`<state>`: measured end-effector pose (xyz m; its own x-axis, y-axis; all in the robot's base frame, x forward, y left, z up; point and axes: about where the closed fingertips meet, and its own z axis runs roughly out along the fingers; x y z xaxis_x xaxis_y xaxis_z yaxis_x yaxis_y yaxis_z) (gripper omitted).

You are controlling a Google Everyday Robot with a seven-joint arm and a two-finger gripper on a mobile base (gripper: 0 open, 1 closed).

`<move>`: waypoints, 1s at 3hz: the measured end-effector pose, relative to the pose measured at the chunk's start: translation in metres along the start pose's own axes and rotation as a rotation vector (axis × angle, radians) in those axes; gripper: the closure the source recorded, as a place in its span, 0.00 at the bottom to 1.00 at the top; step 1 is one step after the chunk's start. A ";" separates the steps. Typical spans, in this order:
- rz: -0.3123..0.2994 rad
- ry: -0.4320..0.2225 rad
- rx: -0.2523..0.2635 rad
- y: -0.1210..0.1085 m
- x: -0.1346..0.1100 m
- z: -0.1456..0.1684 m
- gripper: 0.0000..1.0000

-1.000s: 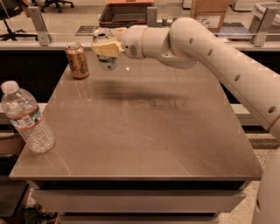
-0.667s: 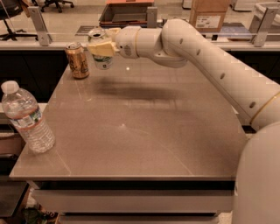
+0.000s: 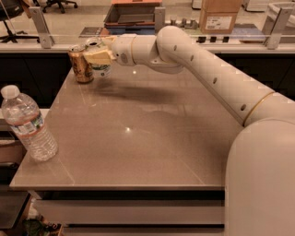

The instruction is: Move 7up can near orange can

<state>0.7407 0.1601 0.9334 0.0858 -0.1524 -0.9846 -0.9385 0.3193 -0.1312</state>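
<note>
My gripper has the 7up can. I need to set it down upright on the grey table (image 3: 105, 85) close beside the orange can.
The orange can (image 3: 81, 63) stands upright at the far left corner of the grey table (image 3: 138, 133). My gripper (image 3: 97, 56) is shut on the 7up can (image 3: 100, 69), a white can with green lettering and a silver top. The 7up can is right beside the orange can on its right, at or just above the table top; whether it rests on the table cannot be told. The pale fingers (image 3: 97, 57) cover the can's upper part. My white arm reaches in from the lower right.
A clear plastic water bottle (image 3: 28, 124) with a white cap stands near the table's front left edge. Behind the table runs a counter with a cardboard box (image 3: 220, 13) and a tray (image 3: 132, 13). An office chair (image 3: 11, 11) stands at the far left.
My gripper has carried the 7up can leftward and down, closing the gap to the orange can. The arm has stretched further across the table.
</note>
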 end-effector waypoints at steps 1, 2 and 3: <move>0.023 -0.012 -0.007 0.004 0.011 0.006 1.00; 0.040 -0.028 -0.003 0.007 0.021 0.003 1.00; 0.055 -0.048 0.012 0.006 0.029 -0.009 1.00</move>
<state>0.7344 0.1489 0.9056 0.0505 -0.0891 -0.9947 -0.9382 0.3372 -0.0778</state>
